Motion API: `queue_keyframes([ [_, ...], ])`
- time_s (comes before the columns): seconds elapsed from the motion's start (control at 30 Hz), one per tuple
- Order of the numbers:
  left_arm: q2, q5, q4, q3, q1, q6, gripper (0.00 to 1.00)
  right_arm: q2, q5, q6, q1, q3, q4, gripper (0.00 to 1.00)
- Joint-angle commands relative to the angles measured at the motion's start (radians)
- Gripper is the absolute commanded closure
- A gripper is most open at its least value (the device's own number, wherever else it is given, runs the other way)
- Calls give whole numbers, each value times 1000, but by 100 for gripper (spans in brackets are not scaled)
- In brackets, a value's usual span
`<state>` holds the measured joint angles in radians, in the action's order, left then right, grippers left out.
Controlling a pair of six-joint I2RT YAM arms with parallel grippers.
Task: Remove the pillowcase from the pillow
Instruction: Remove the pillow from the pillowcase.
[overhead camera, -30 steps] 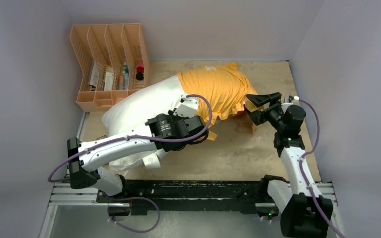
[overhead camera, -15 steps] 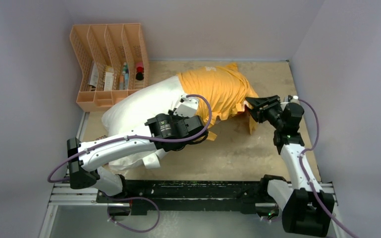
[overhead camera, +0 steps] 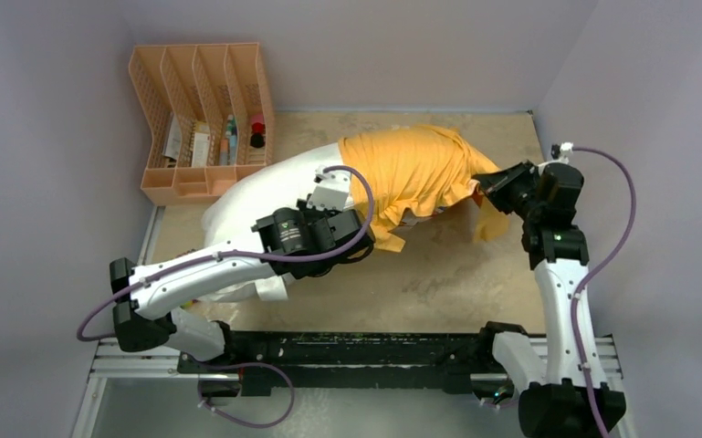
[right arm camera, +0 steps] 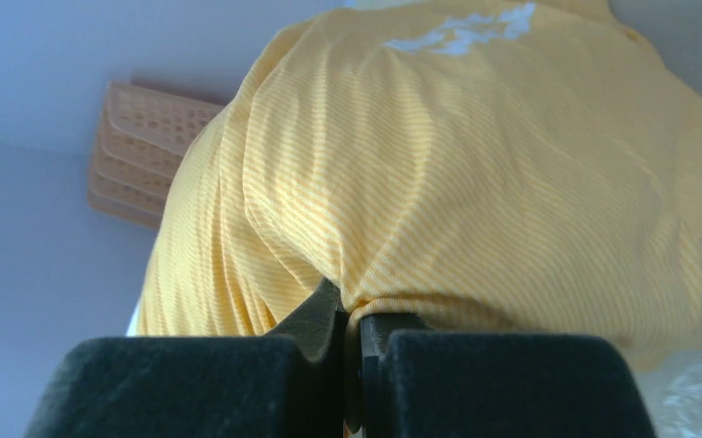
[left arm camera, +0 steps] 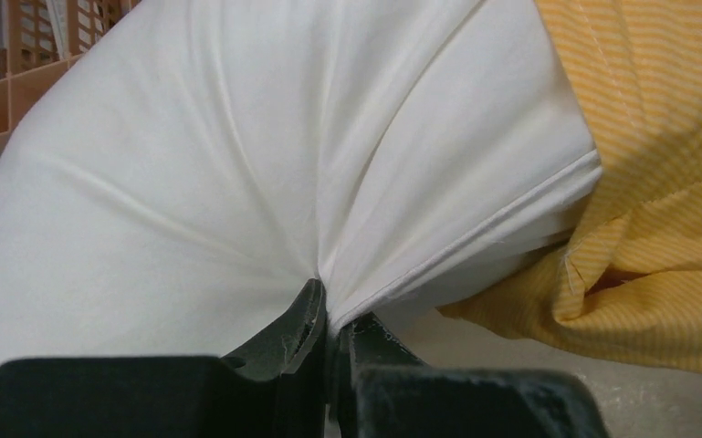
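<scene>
Next, I release the white pillow's near edge from my left gripper close to the black front bar.
The white pillow (overhead camera: 265, 187) lies across the table, its right half inside the orange-yellow pillowcase (overhead camera: 415, 169). My left gripper (overhead camera: 329, 196) is shut on a pinch of the pillow's white fabric (left arm camera: 237, 164) near its seam, just left of the pillowcase's open edge (left arm camera: 657, 274). At the cover's far right end my right gripper (overhead camera: 493, 182) is shut on a fold of the pillowcase (right arm camera: 475, 182), and the fabric stretches from its jaws. White lettering (right arm camera: 461, 32) shows on the cover in the right wrist view.
An orange slotted desk organiser (overhead camera: 203, 119) with small bottles and papers stands at the back left, close to the pillow's left end. Grey walls close the table on the left, back and right. Bare tabletop (overhead camera: 456, 274) lies in front of the pillow.
My right gripper closed on the pillowcase's right end and pulled it rightward and back. The left arm shifted left, and the pillow moved slightly right.
</scene>
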<state>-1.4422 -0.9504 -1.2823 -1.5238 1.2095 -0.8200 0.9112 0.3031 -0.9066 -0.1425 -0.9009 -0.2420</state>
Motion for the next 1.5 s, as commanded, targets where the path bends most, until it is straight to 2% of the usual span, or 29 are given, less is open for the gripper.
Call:
queue_keyframes([
  [0.0,183,-142,-199,5,-95,-2,100,22,-517,321,-64,-177,-67,100],
  [0.13,230,-140,-199,25,-160,25,100,93,-528,381,-66,-286,-112,100],
  [0.23,236,-130,-198,35,-182,29,100,160,-597,438,-70,-378,-168,100],
  [0.37,235,-132,-198,42,-186,21,100,231,-558,485,-75,-486,-277,100],
  [0.5,213,-111,-173,30,-186,42,100,227,-425,458,-78,-438,-236,100],
  [0.53,212,-93,-154,31,-186,57,100,225,-335,449,-78,-418,-214,96],
  [0.63,221,-39,-79,47,-186,96,100,248,52,420,-77,-366,-161,73],
  [0.7,221,-15,-62,53,-186,102,100,274,271,389,-78,-339,-174,64],
  [0.77,223,8,-46,64,-186,106,100,283,415,366,-77,-299,-177,57],
  [0.93,230,70,10,102,-186,111,100,179,349,402,-76,-197,-297,23],
  [0.97,230,75,19,105,-186,112,100,150,323,408,-76,-177,-326,19],
  [1.03,230,81,35,109,-186,115,100,99,307,396,-76,-121,-354,17],
  [1.2,217,87,57,106,-186,126,100,-4,393,227,-77,52,-293,16],
  [1.37,223,109,66,123,-186,129,100,-99,477,-92,-77,279,20,18],
  [1.4,226,116,69,129,-186,128,100,-98,520,-174,-76,324,129,23],
  [1.43,235,125,72,137,-186,129,100,-89,531,-202,-83,349,217,41],
  [1.47,244,138,76,148,-186,134,100,-69,525,-174,-104,339,275,72],
])
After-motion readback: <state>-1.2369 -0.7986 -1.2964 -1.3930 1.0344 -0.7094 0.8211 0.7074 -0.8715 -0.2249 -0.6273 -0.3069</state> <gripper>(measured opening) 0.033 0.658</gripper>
